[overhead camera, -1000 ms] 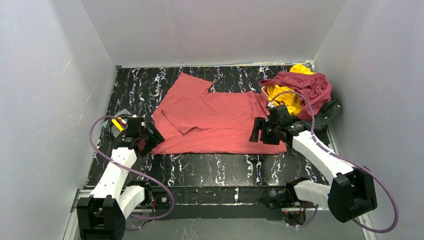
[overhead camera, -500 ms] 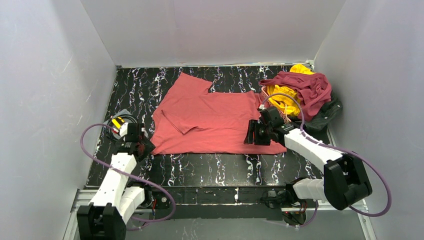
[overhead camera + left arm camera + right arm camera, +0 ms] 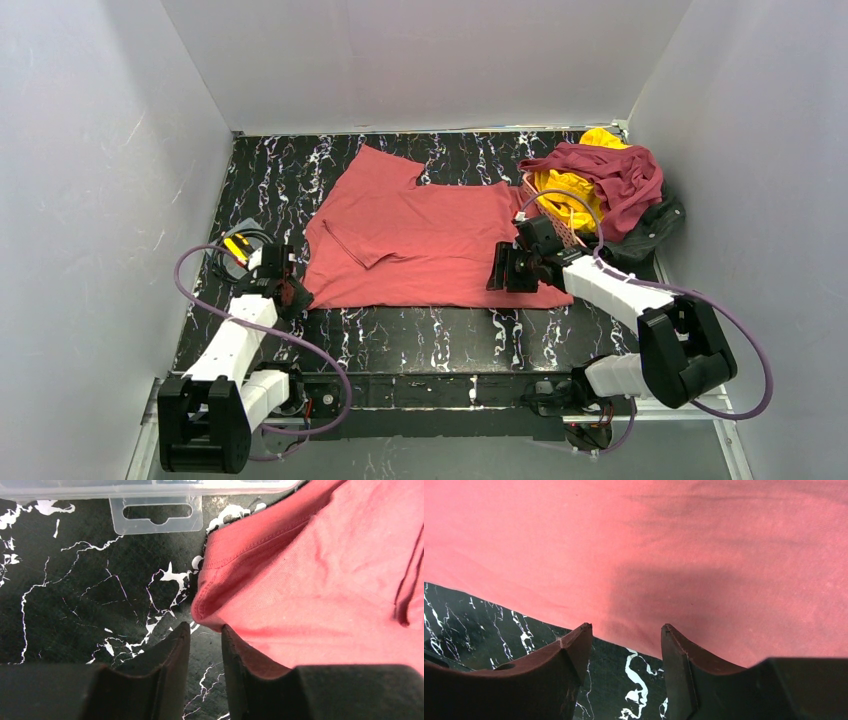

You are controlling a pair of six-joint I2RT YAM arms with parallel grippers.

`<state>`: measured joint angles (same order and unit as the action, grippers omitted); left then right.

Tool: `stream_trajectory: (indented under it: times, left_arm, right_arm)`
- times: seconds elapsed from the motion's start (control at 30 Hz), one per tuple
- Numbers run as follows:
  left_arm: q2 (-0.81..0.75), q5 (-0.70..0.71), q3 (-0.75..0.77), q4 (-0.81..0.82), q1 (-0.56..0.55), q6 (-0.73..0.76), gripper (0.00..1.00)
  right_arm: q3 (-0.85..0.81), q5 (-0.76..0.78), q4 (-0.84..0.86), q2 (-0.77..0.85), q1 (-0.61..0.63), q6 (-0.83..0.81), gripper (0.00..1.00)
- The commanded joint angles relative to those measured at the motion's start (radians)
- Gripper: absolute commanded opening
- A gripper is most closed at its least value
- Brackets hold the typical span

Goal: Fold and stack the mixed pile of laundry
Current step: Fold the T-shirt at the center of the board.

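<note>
The curled corner of the salmon-red shirt is just ahead of my left gripper's fingers, so my left gripper needs to move forward, pinch the corner's edge [image 3: 204,614] and pull it out.
The salmon-red shirt [image 3: 420,235] lies spread flat mid-table. The dark maroon garment [image 3: 610,175], the bright yellow one [image 3: 565,195] and the charcoal-black one [image 3: 652,225] are heaped at the back right. My left gripper [image 3: 290,293] sits at the shirt's near-left corner. In the left wrist view the left gripper [image 3: 205,627] is narrowly open with bare table in the gap, and the folded corner [image 3: 220,605] lies just ahead of the tips. My right gripper [image 3: 500,268] is open at the near hem. In the right wrist view the right gripper [image 3: 626,627] is empty, its tips at the shirt's edge [image 3: 634,645].
A clear plastic box [image 3: 150,487] lies left of the shirt; it also shows in the top view [image 3: 238,245] beside coiled cable. The pink lattice basket [image 3: 560,225] peeks out under the heap. Grey walls enclose the black marbled table [image 3: 420,335] on three sides.
My left gripper has drawn back toward the near left and narrowed. My right gripper has slid left along the shirt's near hem. The shirt's near-left corner has shifted slightly.
</note>
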<state>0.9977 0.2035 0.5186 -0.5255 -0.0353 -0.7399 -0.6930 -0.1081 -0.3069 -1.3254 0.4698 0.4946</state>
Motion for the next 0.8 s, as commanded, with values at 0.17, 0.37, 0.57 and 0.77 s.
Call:
stream_trajectory:
  times: [0.17, 0.37, 0.57, 0.77]
  left_arm:
    - [0.044, 0.010, -0.017, 0.043, 0.002, 0.026, 0.07]
    - [0.053, 0.040, 0.023, -0.003, 0.003, 0.030, 0.00]
    - [0.050, 0.080, 0.072, -0.066, 0.002, 0.044, 0.00]
    - [0.092, 0.085, 0.095, -0.090, 0.002, 0.050, 0.00]
  right_arm:
    - [0.013, 0.040, 0.016, -0.019, 0.004, -0.003, 0.60]
    - [0.021, 0.094, -0.005, -0.052, 0.004, 0.009, 0.58]
    - [0.027, 0.161, -0.023, -0.076, 0.003, 0.024, 0.58]
    - [0.032, 0.192, -0.027, -0.095, 0.003, 0.039, 0.58]
